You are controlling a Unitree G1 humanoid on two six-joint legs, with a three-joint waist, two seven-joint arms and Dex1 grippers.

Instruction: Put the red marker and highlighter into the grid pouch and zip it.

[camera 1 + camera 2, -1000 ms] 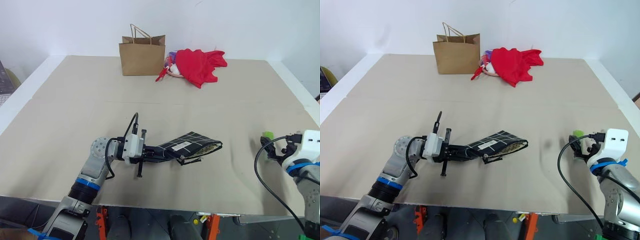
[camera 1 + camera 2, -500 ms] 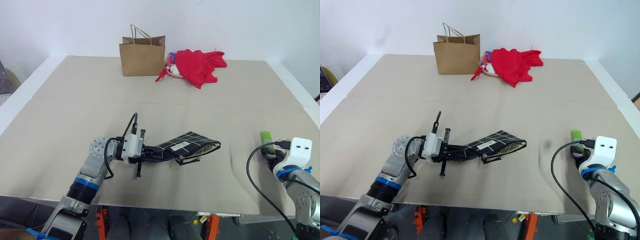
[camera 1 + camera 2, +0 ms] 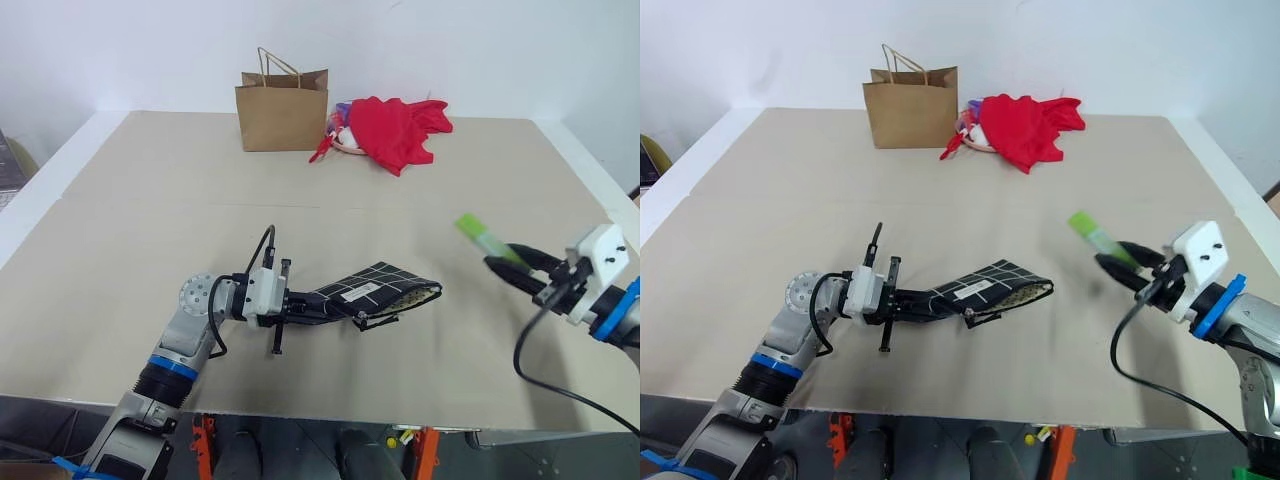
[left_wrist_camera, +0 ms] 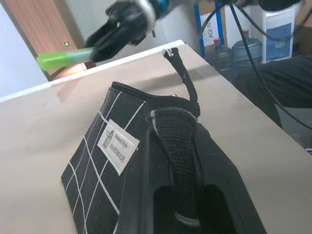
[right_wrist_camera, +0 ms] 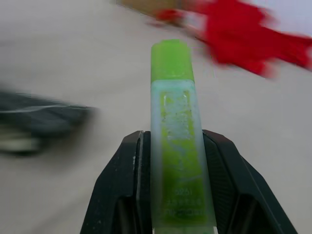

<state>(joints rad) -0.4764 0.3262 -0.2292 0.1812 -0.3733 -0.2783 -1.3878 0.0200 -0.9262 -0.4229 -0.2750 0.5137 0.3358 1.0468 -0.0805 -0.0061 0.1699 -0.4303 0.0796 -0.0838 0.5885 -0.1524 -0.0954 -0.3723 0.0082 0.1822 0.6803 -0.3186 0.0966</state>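
Observation:
Next, my right gripper lets go of the highlighter inside the grid pouch's gaping opening [image 3: 407, 298] [image 5: 24, 138], against the pale lining.
My left gripper [image 3: 297, 301] is shut on the left end of the grid pouch [image 3: 380, 288], black with white lines and a small white label [image 4: 118, 146]. The pouch reaches out to the right over the table [image 3: 150, 230]. Its mouth gapes at the far end, showing a pale lining, and the zipper pull [image 3: 376, 322] dangles below. Right of the pouch, in the air, my right gripper [image 3: 497, 263] is shut on the lime-green highlighter [image 3: 479, 236]. The highlighter [image 5: 174, 122] sticks out past the fingertips, slanting up and toward the pouch. The red marker is out of view.
A brown paper bag [image 3: 284, 112] stands at the back of the table, with a bundle of red cloth [image 3: 400, 132] beside it on the right. White table edges run along both sides, and the front edge lies just below my arms.
My right gripper closed on the highlighter near the table's right edge, lifted it off the surface, and swung left and up, turning toward the pouch. The left gripper and pouch have stayed put.

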